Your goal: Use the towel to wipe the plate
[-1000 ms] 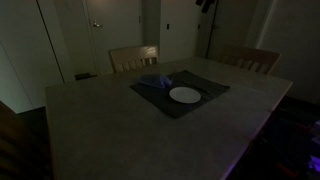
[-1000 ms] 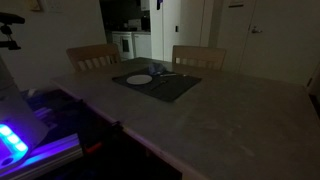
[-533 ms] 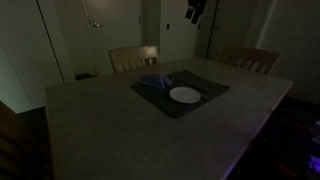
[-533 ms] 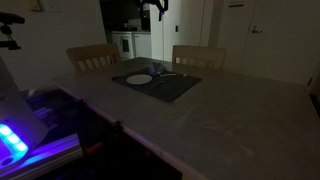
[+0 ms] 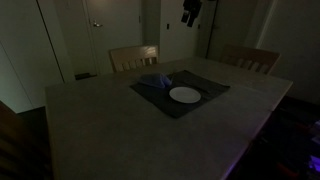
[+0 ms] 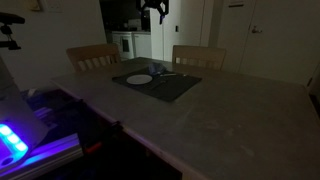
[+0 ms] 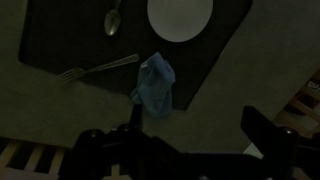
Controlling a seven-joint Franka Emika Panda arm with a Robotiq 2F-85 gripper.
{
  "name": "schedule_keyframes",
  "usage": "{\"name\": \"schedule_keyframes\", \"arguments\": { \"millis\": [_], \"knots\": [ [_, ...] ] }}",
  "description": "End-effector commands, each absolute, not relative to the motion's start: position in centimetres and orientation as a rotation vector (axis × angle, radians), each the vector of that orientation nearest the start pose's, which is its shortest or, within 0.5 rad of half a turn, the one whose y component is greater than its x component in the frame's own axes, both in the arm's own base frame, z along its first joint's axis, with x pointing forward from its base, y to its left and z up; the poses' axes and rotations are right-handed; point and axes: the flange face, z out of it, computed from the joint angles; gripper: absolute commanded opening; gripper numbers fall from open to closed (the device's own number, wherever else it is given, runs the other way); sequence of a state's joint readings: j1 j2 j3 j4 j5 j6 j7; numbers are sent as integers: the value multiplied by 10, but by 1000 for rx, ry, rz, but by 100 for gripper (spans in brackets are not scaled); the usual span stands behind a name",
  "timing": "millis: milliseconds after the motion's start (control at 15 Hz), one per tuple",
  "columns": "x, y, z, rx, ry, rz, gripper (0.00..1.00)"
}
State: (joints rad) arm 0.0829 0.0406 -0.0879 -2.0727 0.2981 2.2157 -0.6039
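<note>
The crumpled middle of the blue towel (image 5: 157, 79) (image 7: 160, 84) is beside the white plate. My gripper goes down there next and closes on it.
A white plate (image 5: 185, 95) lies on a dark placemat (image 5: 208, 87) at the far side of the table. A crumpled blue towel (image 5: 155, 80) lies beside the plate at the mat's edge. In the wrist view the plate (image 7: 180, 17) is at the top, and the towel (image 7: 155, 85) is below it, half on the mat. My gripper (image 7: 198, 122) is open and empty, high above the towel. It hangs near the top in both exterior views (image 5: 190, 12) (image 6: 153, 10). The plate also shows in an exterior view (image 6: 139, 79).
A spoon (image 7: 113, 20) and a fork (image 7: 95, 68) lie on the placemat (image 7: 60, 35) next to the plate. Two wooden chairs (image 5: 133, 57) (image 5: 250, 60) stand behind the table (image 5: 110, 125). The room is dark. A blue-lit device (image 6: 12, 140) sits off the table.
My gripper has come down from the top edge of the exterior views and shifted a little sideways. The towel, plate and cutlery have not moved.
</note>
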Motion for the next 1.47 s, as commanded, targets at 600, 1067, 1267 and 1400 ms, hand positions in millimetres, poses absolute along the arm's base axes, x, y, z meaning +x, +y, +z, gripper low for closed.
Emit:
{"name": "schedule_keyframes", "arguments": {
  "millis": [600,1067,1267,1400],
  "knots": [
    [621,50,338,-2994,-807,-211,100],
    [646,90,296,-2942,-887,-140,100],
    [639,96,292,-2942,-883,-132,100],
    [640,99,285,-2938,-884,-119,100]
  ]
}}
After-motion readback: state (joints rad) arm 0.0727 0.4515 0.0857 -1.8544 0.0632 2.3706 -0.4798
